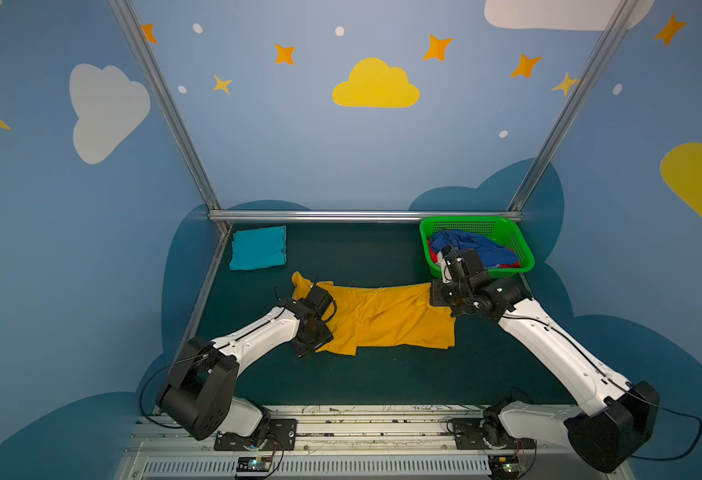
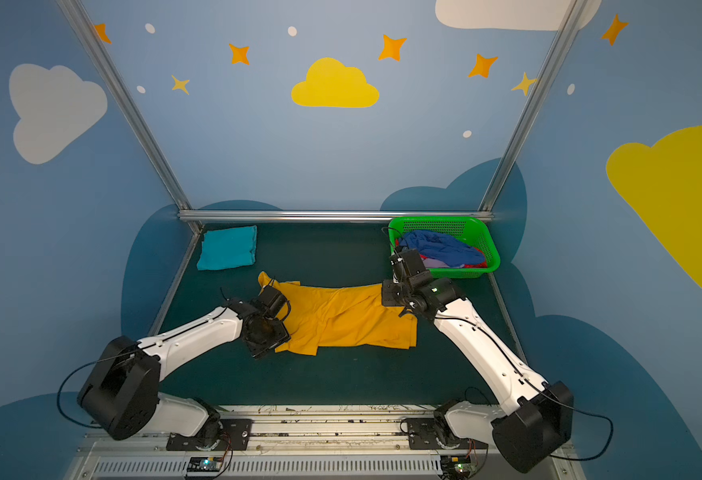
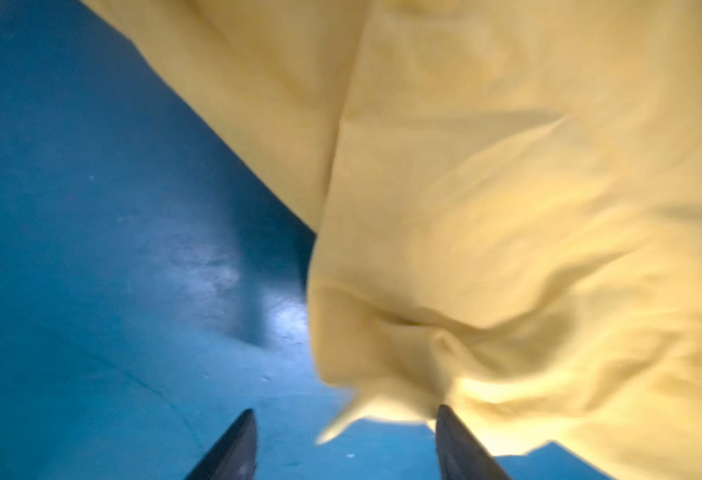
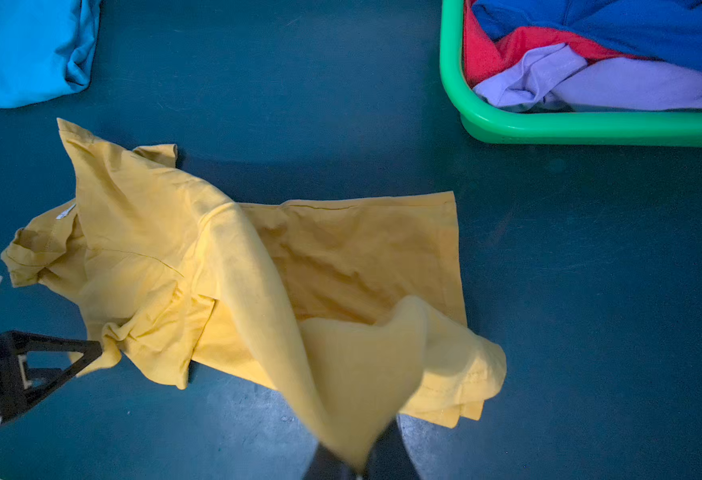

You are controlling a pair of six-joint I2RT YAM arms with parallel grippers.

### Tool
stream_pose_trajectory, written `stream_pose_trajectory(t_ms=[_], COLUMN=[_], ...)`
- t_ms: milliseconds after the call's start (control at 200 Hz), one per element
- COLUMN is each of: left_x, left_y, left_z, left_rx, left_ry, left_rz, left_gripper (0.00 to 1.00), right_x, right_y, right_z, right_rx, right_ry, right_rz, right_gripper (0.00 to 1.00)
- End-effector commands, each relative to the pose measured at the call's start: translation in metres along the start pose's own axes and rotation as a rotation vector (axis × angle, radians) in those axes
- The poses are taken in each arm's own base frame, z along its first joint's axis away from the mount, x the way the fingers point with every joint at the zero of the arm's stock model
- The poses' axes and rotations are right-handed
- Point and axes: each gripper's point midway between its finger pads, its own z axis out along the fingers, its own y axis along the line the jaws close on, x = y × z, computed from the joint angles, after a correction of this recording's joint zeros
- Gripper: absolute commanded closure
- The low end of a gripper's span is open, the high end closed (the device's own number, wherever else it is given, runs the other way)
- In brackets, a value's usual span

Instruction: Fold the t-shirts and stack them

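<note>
My left gripper needs to take the t-shirt's corner (image 3: 391, 368) deeper before lifting and spreading the mustard-yellow t-shirt, because only a loose tip of it hangs at the gripper's open fingers.
The mustard-yellow t-shirt (image 1: 386, 316) (image 2: 345, 320) lies crumpled across the middle of the dark mat in both top views. My right gripper (image 4: 357, 469) is shut on a fold of its right edge and holds that fold a little off the mat. My left gripper (image 3: 346, 415) stands open at the shirt's left lower corner (image 4: 108, 349); a blurred tip of yellow cloth hangs loose between its fingers (image 3: 243, 432). A folded teal t-shirt (image 1: 258, 248) (image 4: 29, 50) lies at the back left. Blue (image 4: 632, 29), red (image 4: 520, 45) and lavender (image 4: 615, 83) t-shirts are heaped in the basket.
The bright green plastic basket (image 1: 465, 221) (image 2: 436, 220) (image 4: 590, 129) stands at the back right, just behind my right wrist. A metal rail (image 1: 362, 215) runs along the back of the mat. Bare mat (image 1: 382, 378) lies in front of the yellow shirt.
</note>
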Motion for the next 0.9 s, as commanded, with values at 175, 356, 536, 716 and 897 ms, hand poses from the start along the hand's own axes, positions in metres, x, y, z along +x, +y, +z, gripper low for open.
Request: stream_pose_trajectory(t_ms=[175, 356, 536, 716, 897], left_x=[0.007, 0.017, 0.014, -0.012, -0.101], left_y=[0.006, 0.027, 0.036, 0.014, -0.017], left_z=[0.027, 0.041, 0.049, 0.029, -0.044], left_rx=[-0.021, -0.117, -0.183, -0.159, -0.026], left_ry=[0.044, 0.086, 0.082, 0.039, -0.116], left_rz=[-0.007, -0.017, 0.002, 0.015, -0.034], left_gripper=[0.31, 0.35, 0.77, 0.96, 0.96], right_x=[-0.004, -0.005, -0.004, -0.007, -0.015], right_y=[-0.001, -0.001, 0.000, -0.001, -0.004], right_z=[0.000, 0.000, 0.003, 0.000, 0.027], right_rx=[0.003, 0.007, 0.003, 0.013, 0.038], right_ry=[-0.007, -0.008, -0.003, -0.009, 0.014], right_rz=[-0.002, -0.004, 0.005, -0.008, -0.025], right_gripper=[1.00, 1.00, 1.00, 1.00, 1.00])
